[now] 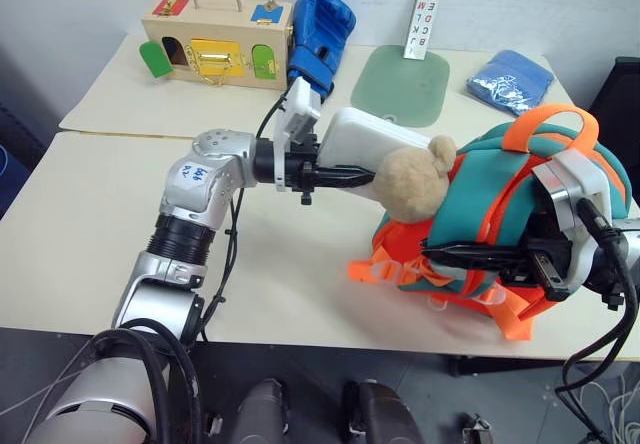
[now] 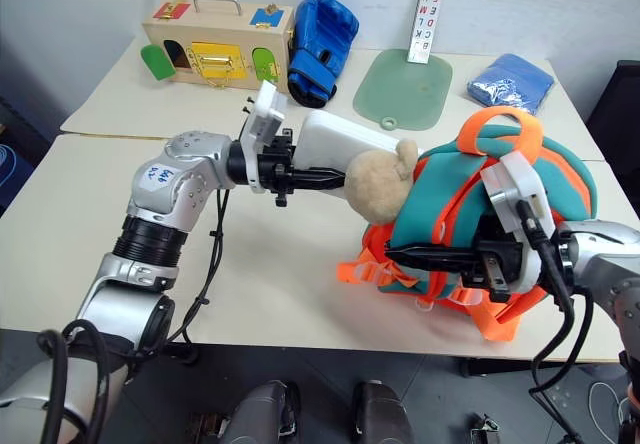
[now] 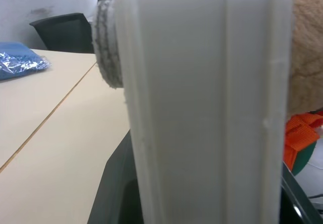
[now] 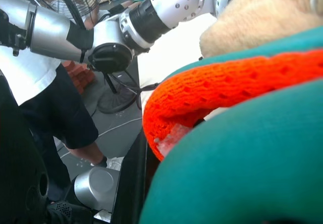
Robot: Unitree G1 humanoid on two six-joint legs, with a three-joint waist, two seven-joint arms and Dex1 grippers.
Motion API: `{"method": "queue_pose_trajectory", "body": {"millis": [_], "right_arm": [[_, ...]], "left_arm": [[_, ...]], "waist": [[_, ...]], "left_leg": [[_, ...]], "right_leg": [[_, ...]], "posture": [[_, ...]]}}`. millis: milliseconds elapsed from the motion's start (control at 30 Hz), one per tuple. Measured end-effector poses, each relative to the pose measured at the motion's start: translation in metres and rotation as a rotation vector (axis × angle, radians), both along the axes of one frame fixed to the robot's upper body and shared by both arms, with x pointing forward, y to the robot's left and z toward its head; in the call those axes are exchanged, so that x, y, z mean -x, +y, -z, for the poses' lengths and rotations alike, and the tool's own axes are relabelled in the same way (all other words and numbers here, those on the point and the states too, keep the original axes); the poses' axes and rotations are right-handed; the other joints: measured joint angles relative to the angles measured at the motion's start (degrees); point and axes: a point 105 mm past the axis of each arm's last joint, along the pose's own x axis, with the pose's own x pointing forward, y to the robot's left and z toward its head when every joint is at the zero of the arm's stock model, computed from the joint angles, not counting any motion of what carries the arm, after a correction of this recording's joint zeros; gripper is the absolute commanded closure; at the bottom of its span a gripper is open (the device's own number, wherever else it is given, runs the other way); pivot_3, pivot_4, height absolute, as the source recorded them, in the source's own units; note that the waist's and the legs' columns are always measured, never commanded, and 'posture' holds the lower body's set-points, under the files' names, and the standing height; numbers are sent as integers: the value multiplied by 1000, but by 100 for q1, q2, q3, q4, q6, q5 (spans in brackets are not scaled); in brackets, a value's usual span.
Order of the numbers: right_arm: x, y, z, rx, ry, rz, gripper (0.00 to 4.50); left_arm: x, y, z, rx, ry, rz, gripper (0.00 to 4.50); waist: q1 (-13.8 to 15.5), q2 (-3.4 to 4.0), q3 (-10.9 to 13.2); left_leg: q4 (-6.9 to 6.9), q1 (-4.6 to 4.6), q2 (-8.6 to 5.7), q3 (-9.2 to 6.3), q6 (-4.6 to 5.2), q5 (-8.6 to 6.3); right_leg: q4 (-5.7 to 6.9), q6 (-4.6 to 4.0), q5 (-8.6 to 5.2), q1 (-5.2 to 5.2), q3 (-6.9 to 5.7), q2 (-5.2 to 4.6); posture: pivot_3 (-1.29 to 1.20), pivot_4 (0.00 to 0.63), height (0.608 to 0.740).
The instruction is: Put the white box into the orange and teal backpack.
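Note:
Next, my left gripper lets go of the white box deep inside the orange and teal backpack (image 1: 482, 172), past the tan plush toy.
My left gripper (image 1: 362, 175) is shut on the white box (image 1: 368, 138), holding it level above the table with its long side toward the orange and teal backpack (image 1: 500, 199). The box's far end is hidden behind the tan plush toy (image 1: 413, 180) attached to the pack. Close up in the left wrist view, the white box (image 3: 202, 108) stands on edge between the dark fingers (image 3: 112, 193). The backpack rests on the table's right side. My right gripper (image 1: 440, 255) is shut on its front edge, pinching teal fabric (image 4: 252, 173) and an orange strap (image 4: 227, 88).
At the back of the table (image 1: 100, 224) stand a wooden box with coloured doors (image 1: 215, 46), a blue boxing glove (image 1: 320, 26), a green mat (image 1: 400, 84), a blue folded cloth (image 1: 510, 81) and a letter strip (image 1: 425, 9). A person (image 4: 45, 98) stands on the near side of the table.

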Motion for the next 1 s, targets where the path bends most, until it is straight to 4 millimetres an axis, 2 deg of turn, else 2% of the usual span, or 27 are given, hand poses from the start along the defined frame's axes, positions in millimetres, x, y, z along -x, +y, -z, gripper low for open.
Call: {"method": "queue_pose_trajectory", "body": {"millis": [167,267,333,467,633,800,1000], "right_arm": [[8,-9,6,22,30,11,4462],[12,-15,1,24,28,14,4462],[14,-17,0,18,28,13,4462],[15,-16,0,16,32,9,4462],[14,-13,-3,19,8,4,4462],[12,-10,1,26,24,-3,4462],[14,-6,0,36,9,-13,4462]], "left_arm": [[-1,51,-16,-16,10,-73,3128],[3,72,-26,-5,42,-94,3128],[5,77,-31,4,58,-92,3128],[9,70,-35,10,42,-52,3128],[7,37,-23,-8,37,29,3128],[5,25,-38,-3,9,80,3128],[2,9,-30,-18,20,130,3128]], "waist": [[-124,1,0],[-113,0,0],[-107,1,0],[-73,0,0],[-78,0,0],[-117,1,0],[-96,1,0]], "left_leg": [[-1,1,0,1,1,0],[-1,1,0,-3,0,0],[0,0,-1,-3,1,0],[5,-2,-6,-4,1,0],[3,-4,-5,-3,-2,1],[-1,-2,-2,6,-14,8],[5,-4,-4,6,-8,5]], "right_leg": [[2,-1,0,0,2,-1],[2,-1,0,0,-1,-1],[1,-1,0,1,0,-3],[0,0,0,5,-1,-8],[0,0,0,1,-1,-4],[2,0,0,-6,3,4],[3,0,0,-5,3,2]], "posture": [[0,150,740],[0,150,740],[0,150,740],[0,150,740],[0,150,740],[0,150,740],[0,150,740]]}}
